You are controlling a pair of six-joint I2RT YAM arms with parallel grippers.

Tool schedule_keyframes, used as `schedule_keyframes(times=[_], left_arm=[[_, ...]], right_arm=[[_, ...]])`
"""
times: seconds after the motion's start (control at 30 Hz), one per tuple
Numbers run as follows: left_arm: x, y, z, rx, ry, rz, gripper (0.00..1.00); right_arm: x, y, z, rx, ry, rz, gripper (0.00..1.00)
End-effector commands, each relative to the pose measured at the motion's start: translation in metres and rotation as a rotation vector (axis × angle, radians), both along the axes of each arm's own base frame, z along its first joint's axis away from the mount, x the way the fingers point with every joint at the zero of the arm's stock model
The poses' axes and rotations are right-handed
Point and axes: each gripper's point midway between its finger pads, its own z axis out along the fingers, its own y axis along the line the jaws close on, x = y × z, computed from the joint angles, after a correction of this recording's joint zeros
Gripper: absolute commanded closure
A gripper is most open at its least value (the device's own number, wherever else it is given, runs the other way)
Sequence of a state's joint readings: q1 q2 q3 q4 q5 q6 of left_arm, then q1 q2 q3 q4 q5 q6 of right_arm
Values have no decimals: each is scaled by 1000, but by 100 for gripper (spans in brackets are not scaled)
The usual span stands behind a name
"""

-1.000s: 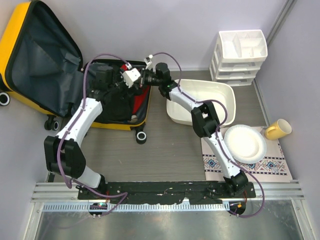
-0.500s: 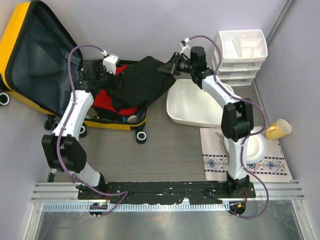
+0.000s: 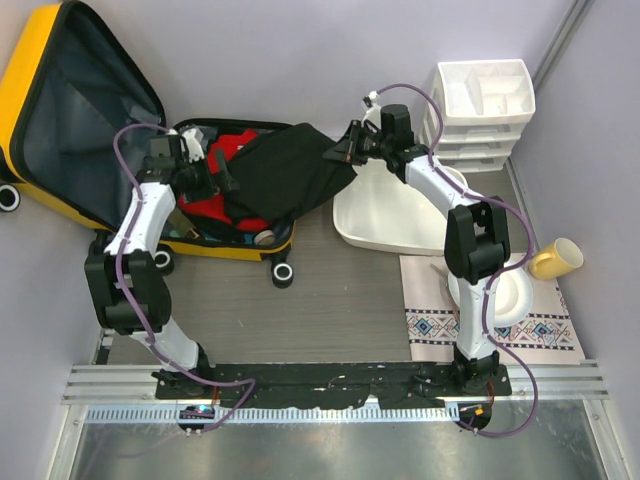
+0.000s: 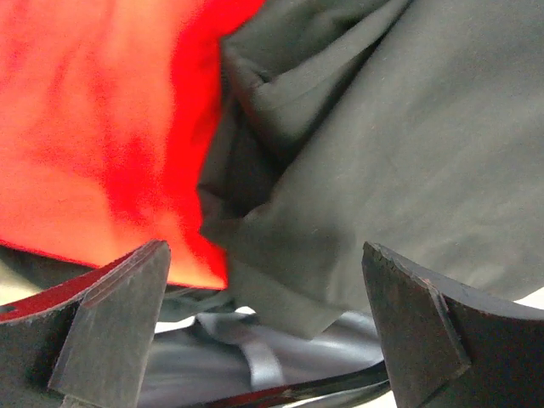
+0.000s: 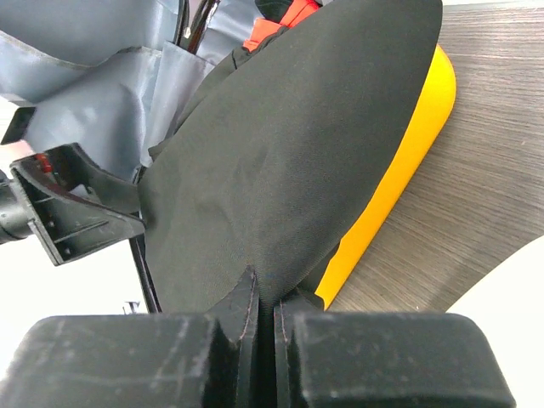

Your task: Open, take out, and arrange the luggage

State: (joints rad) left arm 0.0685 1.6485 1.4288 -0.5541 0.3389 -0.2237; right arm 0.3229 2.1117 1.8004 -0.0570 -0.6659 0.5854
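Next, I drop the black garment with my right gripper inside the white basin (image 3: 396,210) beside the yellow luggage.
The yellow luggage (image 3: 30,70) lies open at the left, lid up with grey lining. Its lower half holds a red garment (image 3: 215,205) and other items. A black garment (image 3: 285,175) stretches from the suitcase toward the right. My right gripper (image 3: 340,150) is shut on the black garment's edge (image 5: 280,170), pulling it over the yellow rim (image 5: 399,161). My left gripper (image 3: 225,170) is open over the suitcase contents, with the black cloth (image 4: 399,127) and the red cloth (image 4: 102,119) just ahead of its fingers (image 4: 110,331).
A white basin (image 3: 400,215) sits right of the suitcase. A white drawer organizer (image 3: 480,110) stands at the back right. A patterned mat (image 3: 545,335) carries a white plate (image 3: 515,290) and a yellow mug (image 3: 555,258).
My right gripper pulled the black garment out of the suitcase to the right, then lowered it a little. My left arm swung left and its gripper dropped lower over the contents.
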Motion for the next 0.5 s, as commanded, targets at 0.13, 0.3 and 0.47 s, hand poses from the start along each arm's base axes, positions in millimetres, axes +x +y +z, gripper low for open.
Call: schedule_keyframes(times=[0.13, 0.3, 0.47], left_arm=[[36, -40, -21, -264, 13, 14, 1], [52, -75, -17, -369, -20, -83, 4], [47, -111, -4, -427, -45, -204, 46]], right_arm=[[2, 2, 20, 17, -62, 17, 99], [4, 3, 20, 16, -61, 17, 99], [6, 5, 22, 16, -66, 19, 99]])
